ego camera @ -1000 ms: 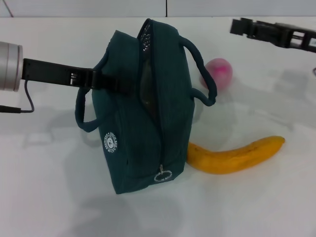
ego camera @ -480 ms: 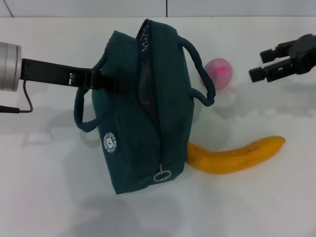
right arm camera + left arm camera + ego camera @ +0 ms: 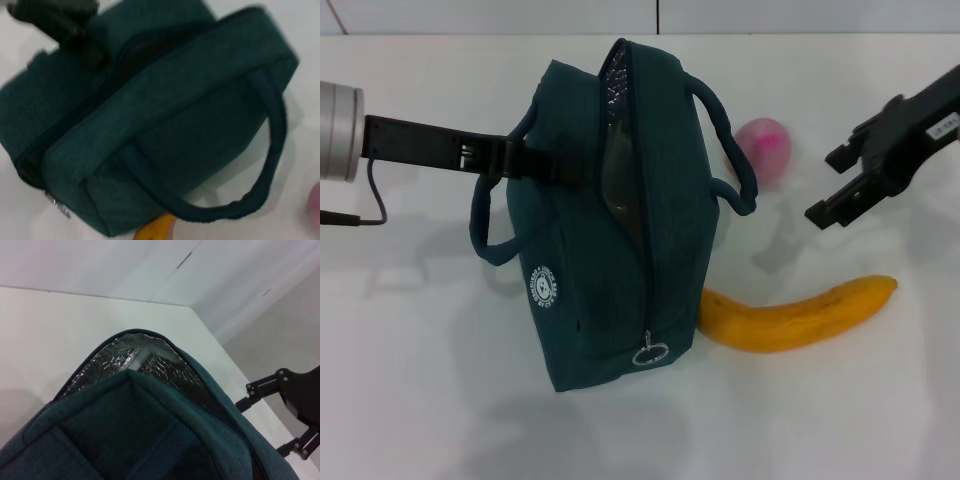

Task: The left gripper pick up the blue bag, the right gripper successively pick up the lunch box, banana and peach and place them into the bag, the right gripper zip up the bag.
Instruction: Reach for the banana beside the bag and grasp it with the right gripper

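Note:
I will move my right gripper to the banana's middle (image 3: 790, 327) next and close it there, between the banana's bag-side end and its far end.
The blue bag (image 3: 610, 220) stands on the white table with its top zip open and silver lining (image 3: 135, 357) showing. My left gripper (image 3: 545, 165) reaches in from the left and is shut on the bag's side by a handle. My right gripper (image 3: 827, 187) hangs open and empty at the right, between the peach (image 3: 765, 148) and the banana (image 3: 800, 315); it also shows in the left wrist view (image 3: 260, 422). The banana lies against the bag's near right corner, and the peach sits behind the right handle. The lunch box is hidden.
The zipper's metal ring pull (image 3: 650, 353) hangs at the bag's near end. The bag's right handle (image 3: 270, 150) loops out toward the peach (image 3: 315, 205). Bare white table (image 3: 440, 400) lies in front and to the left.
My right gripper has come down and nearer from the far right back, turning as it went, to hang between peach and banana. The bag, fruit and left arm have not moved.

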`<control>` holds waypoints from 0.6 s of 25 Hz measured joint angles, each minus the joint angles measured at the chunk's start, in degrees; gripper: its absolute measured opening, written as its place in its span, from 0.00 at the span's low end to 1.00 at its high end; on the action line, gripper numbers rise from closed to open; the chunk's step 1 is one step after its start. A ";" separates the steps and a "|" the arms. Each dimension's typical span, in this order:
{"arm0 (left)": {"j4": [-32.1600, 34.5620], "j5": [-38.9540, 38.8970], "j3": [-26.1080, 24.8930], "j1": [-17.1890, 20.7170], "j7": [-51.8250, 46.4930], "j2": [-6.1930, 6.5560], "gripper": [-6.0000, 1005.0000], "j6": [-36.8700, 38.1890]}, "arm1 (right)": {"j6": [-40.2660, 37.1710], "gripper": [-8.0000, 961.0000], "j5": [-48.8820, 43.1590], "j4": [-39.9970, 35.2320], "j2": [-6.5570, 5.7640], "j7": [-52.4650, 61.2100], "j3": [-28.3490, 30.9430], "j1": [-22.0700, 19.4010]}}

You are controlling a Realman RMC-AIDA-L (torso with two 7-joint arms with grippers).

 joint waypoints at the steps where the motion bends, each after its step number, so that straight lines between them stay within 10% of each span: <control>1: 0.00 0.00 0.00 0.00 0.02 -0.01 0.07 0.00 | -0.32 0.90 -1.27 0.01 0.65 0.24 -0.32 0.82; 15: 0.01 0.01 0.00 0.30 0.85 -0.50 0.07 -0.07 | 0.86 0.90 -4.12 0.42 2.77 5.37 -18.39 5.30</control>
